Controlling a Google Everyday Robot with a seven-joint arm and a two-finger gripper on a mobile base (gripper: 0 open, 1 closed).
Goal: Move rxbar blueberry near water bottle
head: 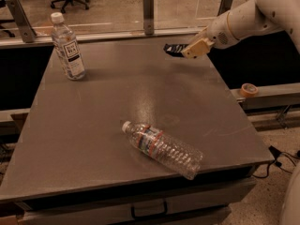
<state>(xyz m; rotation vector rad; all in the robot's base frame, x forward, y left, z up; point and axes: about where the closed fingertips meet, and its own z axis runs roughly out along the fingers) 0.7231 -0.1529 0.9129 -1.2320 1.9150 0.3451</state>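
Observation:
Next, the gripper releases the rxbar blueberry on the grey table [185, 115] just behind the lying water bottle's middle. The bar is still held a little above the table.
The rxbar blueberry [173, 49] is a small dark flat wrapper at the table's far right, sticking out to the left of my gripper [191, 49]. The gripper's tan fingers are shut on the bar's right end and hold it a little above the table. The water bottle [161, 146], clear and ribbed with a white cap and a red, white and blue label band, lies on its side near the table's front edge, cap pointing back-left. The bar is well behind it and to the right.
A smoother bottle [69, 48] with a white-and-black label stands upright at the back left. The grey table [93, 125] has a drawer below its front edge. An orange tape roll [248, 89] sits on a ledge to the right. Metal posts [148, 6] line the back.

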